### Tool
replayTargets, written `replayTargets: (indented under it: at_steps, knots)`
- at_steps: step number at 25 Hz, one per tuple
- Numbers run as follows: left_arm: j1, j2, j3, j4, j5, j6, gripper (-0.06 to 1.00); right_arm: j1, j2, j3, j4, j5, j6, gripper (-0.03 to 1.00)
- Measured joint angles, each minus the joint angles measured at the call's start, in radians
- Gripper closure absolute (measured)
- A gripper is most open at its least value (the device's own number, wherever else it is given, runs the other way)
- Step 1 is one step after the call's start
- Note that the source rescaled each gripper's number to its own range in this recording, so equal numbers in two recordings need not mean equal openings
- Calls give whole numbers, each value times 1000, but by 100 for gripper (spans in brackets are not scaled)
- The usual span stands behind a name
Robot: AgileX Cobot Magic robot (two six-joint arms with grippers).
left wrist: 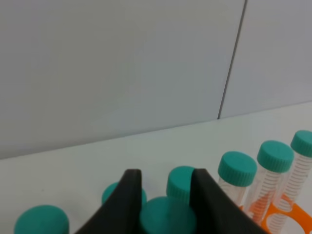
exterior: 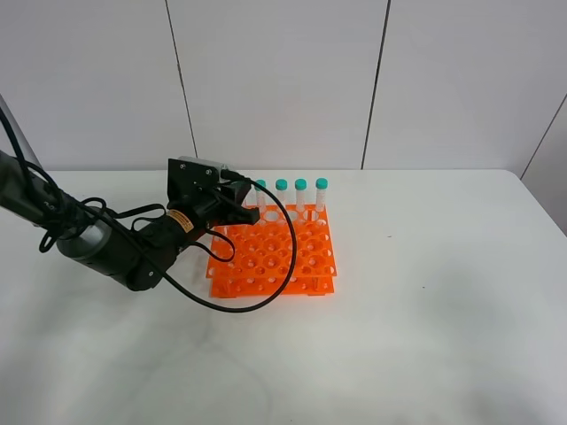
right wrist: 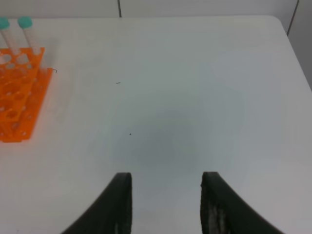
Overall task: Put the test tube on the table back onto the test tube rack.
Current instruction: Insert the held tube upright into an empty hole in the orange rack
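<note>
The left gripper releases the test tube next in the orange rack (exterior: 237, 219), just before its back row.
The orange test tube rack (exterior: 275, 252) stands mid-table on the white table (exterior: 425, 310). Several teal-capped tubes (exterior: 300, 186) stand in its back row. My left gripper (exterior: 239, 202) hovers over the rack's back left corner. In the left wrist view its two black fingers (left wrist: 130, 187) flank the teal cap of the test tube (left wrist: 165, 217), and the gripper (left wrist: 165, 173) seems shut on it. The tube's body is hidden. Other caps (left wrist: 237, 167) stand around it in the rack (left wrist: 287, 214). My right gripper (right wrist: 165, 178) is open and empty over bare table.
The left arm and its looping black cable (exterior: 257, 301) lie over the rack's left and front sides. In the right wrist view the rack (right wrist: 17, 97) with two tubes (right wrist: 25, 29) sits far to one side. A white panelled wall stands behind the table.
</note>
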Motion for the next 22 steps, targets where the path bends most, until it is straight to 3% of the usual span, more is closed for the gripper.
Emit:
replayTargets:
  at_steps: [22]
  knots:
    - [0,-8,0,-1,26,-24,94,0,0,0,0,0,0,56]
